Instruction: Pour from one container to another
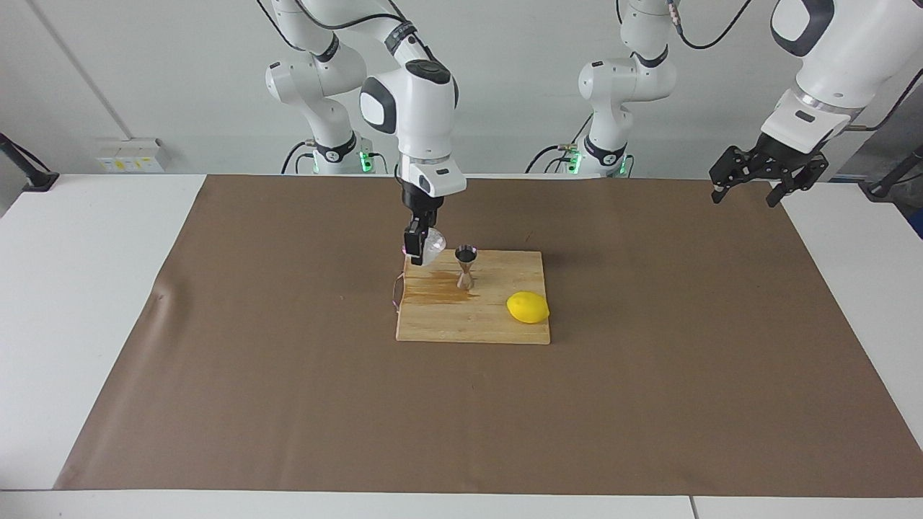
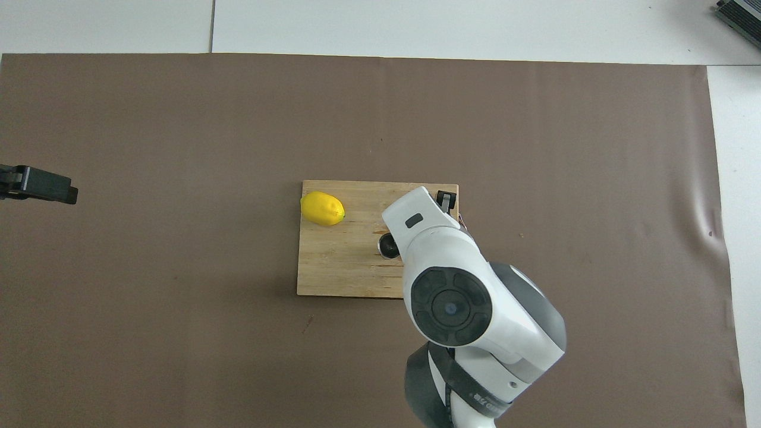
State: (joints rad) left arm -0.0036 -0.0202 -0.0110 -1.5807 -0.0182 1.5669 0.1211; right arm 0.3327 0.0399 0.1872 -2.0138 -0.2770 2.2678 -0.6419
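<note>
My right gripper has the glass cup. It will set the cup down on the bare brown mat [image 2: 544,221] beyond the wooden board's metal handle.
My right gripper [image 1: 424,249] is shut on the clear textured glass cup [image 1: 435,246] and holds it tilted on its side, just above the wooden board [image 1: 472,328], with its mouth toward the steel jigger [image 1: 466,267]. The jigger stands upright on the board beside the cup, a small gap apart. In the overhead view the right arm hides the cup and only part of the jigger [image 2: 387,245] shows. My left gripper [image 1: 766,182] waits open and empty, raised over the left arm's end of the table; it also shows in the overhead view [image 2: 37,185].
A yellow lemon [image 1: 528,308] lies on the board [image 2: 333,267], farther from the robots than the jigger; it also shows in the overhead view [image 2: 322,208]. A dark wet stain [image 1: 435,290] marks the board under the cup. A brown mat [image 1: 649,360] covers the table.
</note>
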